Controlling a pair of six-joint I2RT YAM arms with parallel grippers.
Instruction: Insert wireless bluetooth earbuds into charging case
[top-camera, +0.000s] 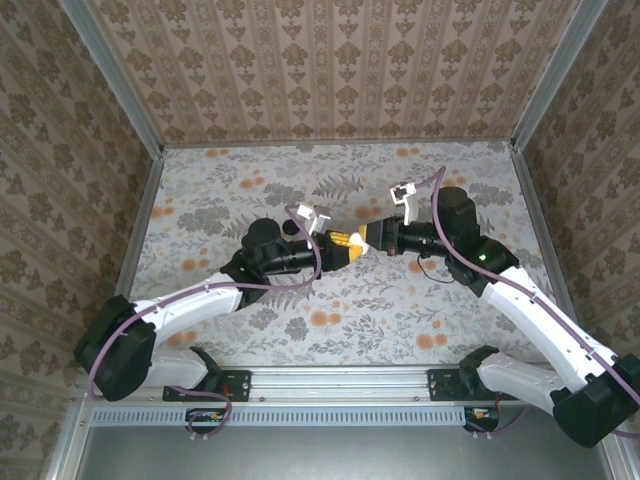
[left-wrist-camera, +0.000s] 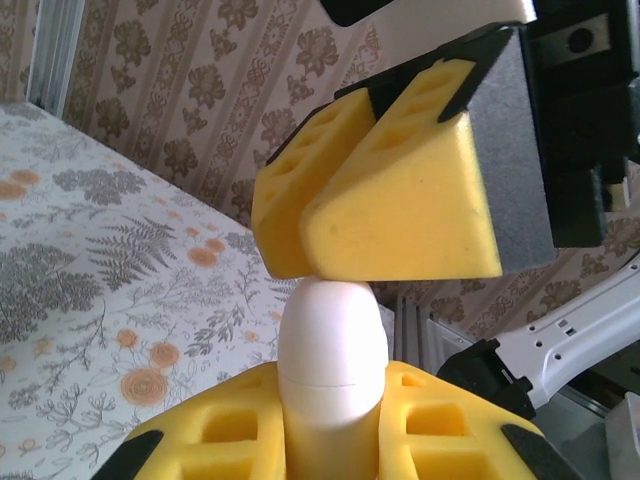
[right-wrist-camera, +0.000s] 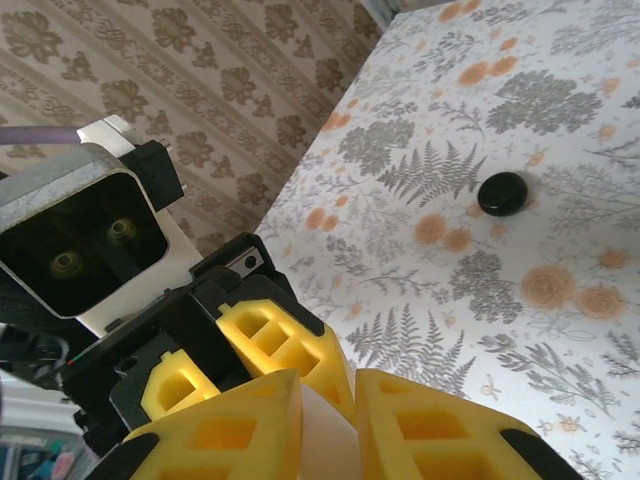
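Note:
Next, my left gripper sets the white charging case down on the floral table (top-camera: 341, 284) next to the orange flowers in the center. The case is now held above the table's centre.
The white oval charging case (left-wrist-camera: 332, 340) is closed, with a thin seam round its middle. It is held above the table's centre between both grippers. My left gripper (left-wrist-camera: 332, 400) is shut on its lower half, yellow foam fingers (left-wrist-camera: 215, 430) on either side. My right gripper (right-wrist-camera: 328, 425) is shut on the other end of the case (right-wrist-camera: 326, 435), and its yellow pads (left-wrist-camera: 400, 210) sit over the case's rounded tip. From above, the left gripper (top-camera: 343, 244) and the right gripper (top-camera: 373, 238) meet tip to tip. The earbuds are out of view.
A small black round object (right-wrist-camera: 502, 193) lies on the floral table (top-camera: 400, 310) beyond the grippers. Patterned walls (top-camera: 330, 70) and metal frame rails close the table in at the back and on both sides. A dark thin cable loops beside the right arm (top-camera: 424, 266).

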